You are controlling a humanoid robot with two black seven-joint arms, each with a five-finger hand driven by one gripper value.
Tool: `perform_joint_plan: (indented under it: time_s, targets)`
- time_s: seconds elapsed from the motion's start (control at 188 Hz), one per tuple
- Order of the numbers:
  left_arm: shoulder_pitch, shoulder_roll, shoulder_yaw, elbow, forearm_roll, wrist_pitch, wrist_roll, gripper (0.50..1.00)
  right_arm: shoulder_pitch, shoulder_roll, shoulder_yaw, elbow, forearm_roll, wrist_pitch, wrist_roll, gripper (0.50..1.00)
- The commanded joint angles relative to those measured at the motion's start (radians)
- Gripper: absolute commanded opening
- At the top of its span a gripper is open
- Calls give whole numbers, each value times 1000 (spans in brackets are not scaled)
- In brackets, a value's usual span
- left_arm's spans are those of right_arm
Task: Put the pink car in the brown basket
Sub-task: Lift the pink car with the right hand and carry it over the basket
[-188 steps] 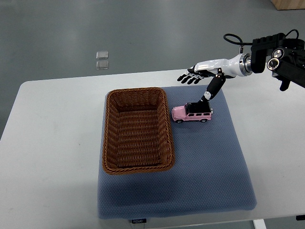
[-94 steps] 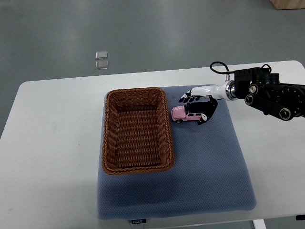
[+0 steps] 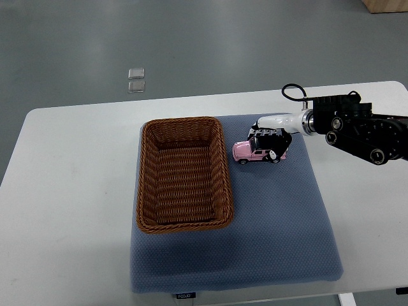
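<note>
Next, my right gripper lets go of the pink car inside the brown basket [image 3: 180, 157], near the basket's far side.
The pink toy car [image 3: 255, 153] with a black roof sits on the blue mat [image 3: 274, 223], just right of the brown wicker basket [image 3: 183, 174]. My right hand [image 3: 268, 141] reaches in from the right edge and has its fingers curled over the car's roof and rear, with the thumb on the near side. The car looks slightly tilted, its wheels at or just above the mat. The basket holds nothing. My left arm is out of the picture.
The mat lies on a white table [image 3: 70, 191] that runs out of the picture on the left and right. Two small clear squares [image 3: 136, 80] lie on the grey floor beyond the table. My right forearm [image 3: 357, 127] hovers over the table's right side.
My right hand dropped from above the car, spread, onto it and closed its fingers around the roof. The car shifted slightly to the right.
</note>
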Motion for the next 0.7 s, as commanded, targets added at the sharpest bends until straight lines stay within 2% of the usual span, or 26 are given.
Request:
perform_joint_plan:
  time_s: [0.0, 0.208, 0.357, 0.523, 0.693]
  targets:
    - [0, 0, 0, 4, -2, 1, 0, 1000, 62, -63, 9, 21, 14, 38, 0, 500]
    - [0, 0, 1, 2, 0, -1, 1, 1000, 199, -206, 19, 169, 34, 144, -2, 500]
    - [0, 0, 1, 0, 0, -1, 1, 1000, 253, -194, 17, 210, 83, 156, -26, 500]
    - [0, 0, 0, 4, 0, 1, 1, 1000, 276, -48, 3, 187, 100, 141, -35, 500]
    - [0, 0, 0, 7, 0, 1, 1, 1000, 276, 140, -14, 80, 100, 130, -37, 500]
